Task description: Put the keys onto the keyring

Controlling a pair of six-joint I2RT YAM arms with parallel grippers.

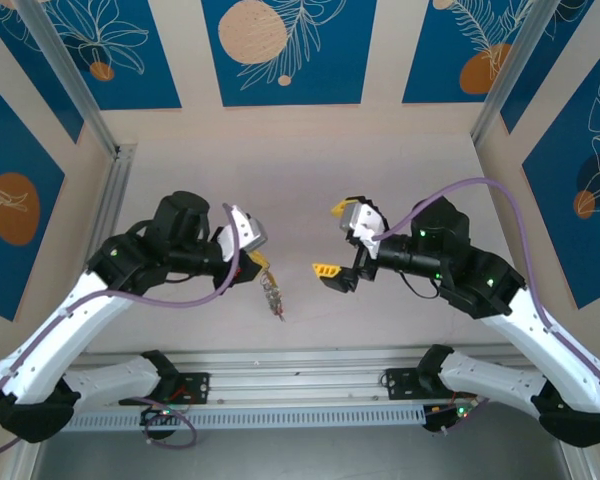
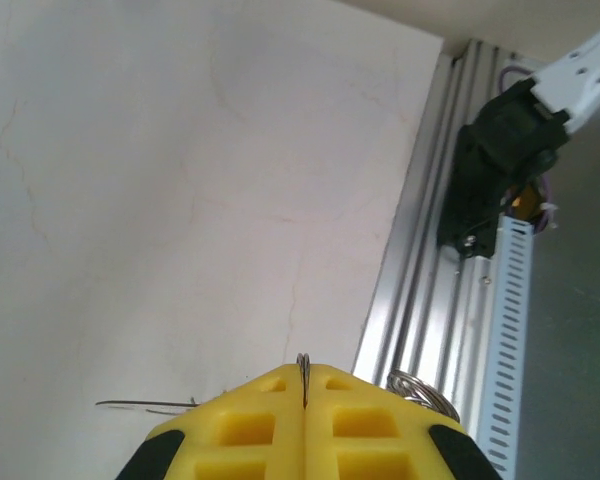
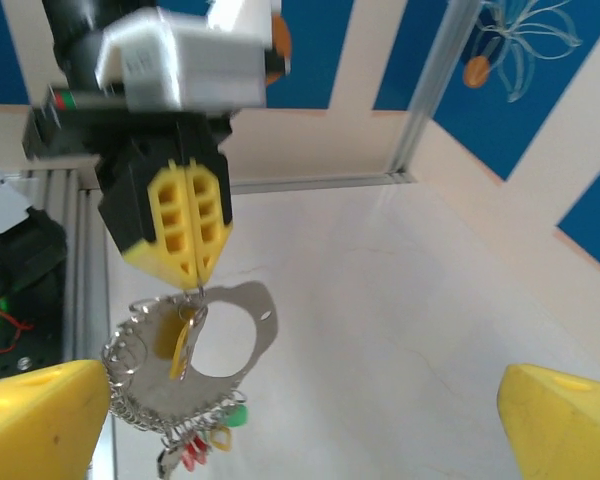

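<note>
My left gripper has the keyring, held upright above the table now. It will let go of it on the bare table (image 1: 301, 265) between the hanging keys and my right gripper.
My left gripper (image 1: 254, 262) is shut on the keyring (image 2: 303, 367), a thin wire pinched upright between its yellow fingers (image 2: 250, 420). The bunch hangs from it above the table. In the right wrist view, a flat grey piece with a round hole (image 3: 258, 306) dangles under the left gripper (image 3: 185, 268). Small rings and the keys (image 3: 202, 444), with green, yellow and red tags, hang below it. From above, the keys (image 1: 273, 297) trail down toward the near edge. My right gripper (image 1: 334, 238) stands wide open to the right of the bunch, apart from it, its fingertips (image 3: 565, 425) empty.
An aluminium rail (image 1: 300, 365) runs along the near table edge, in front of the hanging bunch, and the same rail (image 2: 420, 290) shows in the left wrist view. Metal frame posts (image 1: 75, 85) and blue patterned panels (image 1: 285, 50) enclose the back and sides.
</note>
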